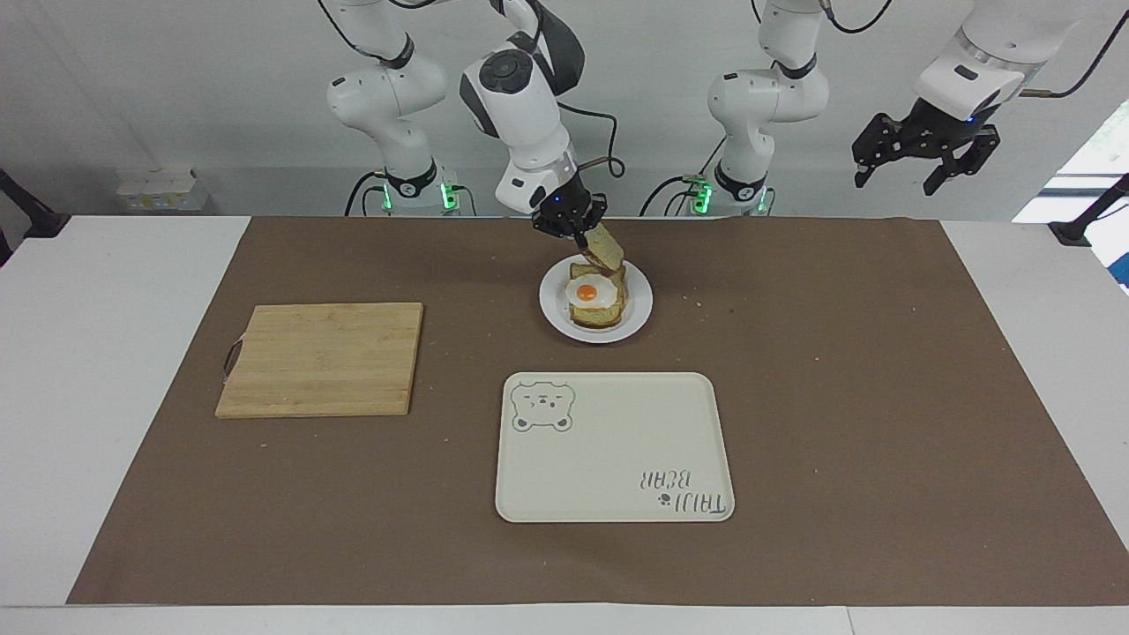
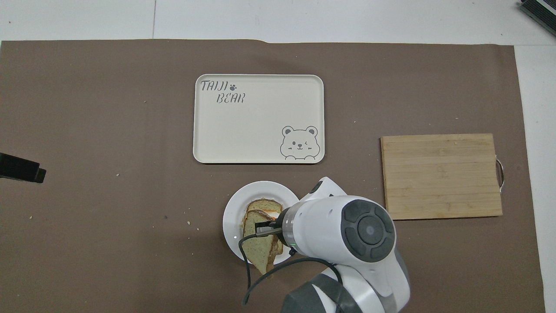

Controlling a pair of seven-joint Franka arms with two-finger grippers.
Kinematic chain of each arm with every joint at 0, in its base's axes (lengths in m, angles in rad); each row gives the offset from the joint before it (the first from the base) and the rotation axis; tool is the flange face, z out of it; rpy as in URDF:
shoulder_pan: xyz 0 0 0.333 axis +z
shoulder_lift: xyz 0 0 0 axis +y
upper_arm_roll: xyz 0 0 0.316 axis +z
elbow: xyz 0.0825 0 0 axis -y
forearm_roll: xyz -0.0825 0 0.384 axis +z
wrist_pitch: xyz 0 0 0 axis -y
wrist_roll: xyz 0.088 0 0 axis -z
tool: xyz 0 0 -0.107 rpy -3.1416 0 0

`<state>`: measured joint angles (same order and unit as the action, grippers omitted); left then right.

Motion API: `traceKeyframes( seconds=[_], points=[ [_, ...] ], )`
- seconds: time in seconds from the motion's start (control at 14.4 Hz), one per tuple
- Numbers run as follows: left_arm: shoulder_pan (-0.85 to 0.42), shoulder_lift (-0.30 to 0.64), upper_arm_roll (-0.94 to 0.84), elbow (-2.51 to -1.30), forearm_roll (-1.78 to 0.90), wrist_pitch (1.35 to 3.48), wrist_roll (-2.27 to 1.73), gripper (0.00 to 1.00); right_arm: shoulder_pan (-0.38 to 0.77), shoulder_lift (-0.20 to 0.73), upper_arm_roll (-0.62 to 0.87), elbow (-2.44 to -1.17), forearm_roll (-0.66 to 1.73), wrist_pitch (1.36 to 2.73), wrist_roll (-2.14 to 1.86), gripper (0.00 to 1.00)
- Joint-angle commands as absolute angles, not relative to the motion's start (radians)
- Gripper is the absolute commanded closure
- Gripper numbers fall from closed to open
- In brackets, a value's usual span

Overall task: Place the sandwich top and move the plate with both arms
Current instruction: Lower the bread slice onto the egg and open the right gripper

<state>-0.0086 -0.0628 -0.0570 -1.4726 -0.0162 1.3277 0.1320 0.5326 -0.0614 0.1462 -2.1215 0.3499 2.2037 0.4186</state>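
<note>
The sandwich top, now tilted over the plate's rim, will go down on the bread slice bearing the fried egg (image 2: 266, 219) on the white plate, placed by my right gripper.
The sandwich top (image 1: 607, 248) hangs tilted in my right gripper (image 1: 578, 231), which is shut on its upper edge over the robot-side rim of the plate (image 1: 639, 310). The slice's lower end is just above the bread slice bearing a fried egg (image 1: 591, 295) on that plate. In the overhead view the sandwich top (image 2: 258, 254) overlaps the plate's (image 2: 232, 208) near rim, and the arm hides the gripper. My left gripper (image 1: 922, 169) waits open and empty, raised high off the left arm's end of the table.
A cream tray (image 1: 609, 450) with a bear drawing lies farther from the robots than the plate; it also shows in the overhead view (image 2: 256, 126). A wooden cutting board (image 1: 322, 357) lies toward the right arm's end.
</note>
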Motion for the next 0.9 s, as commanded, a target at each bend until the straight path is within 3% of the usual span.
traceKeyframes(
  seconds=[0.0,0.55,0.83],
  points=[
    [-0.023,-0.087,-0.048,-1.502,-0.012,1.33,0.129,0.0,0.549,-0.069,0.146,-2.163,0.362,2.263,0.405,1.0],
    [-0.025,-0.087,-0.048,-1.502,-0.035,1.328,0.133,0.0,0.561,-0.065,0.144,-2.207,0.362,2.321,0.377,1.0],
    [-0.025,-0.087,-0.048,-1.502,-0.035,1.328,0.13,0.0,0.503,-0.055,0.144,-2.221,0.362,2.319,0.218,1.0]
  ],
)
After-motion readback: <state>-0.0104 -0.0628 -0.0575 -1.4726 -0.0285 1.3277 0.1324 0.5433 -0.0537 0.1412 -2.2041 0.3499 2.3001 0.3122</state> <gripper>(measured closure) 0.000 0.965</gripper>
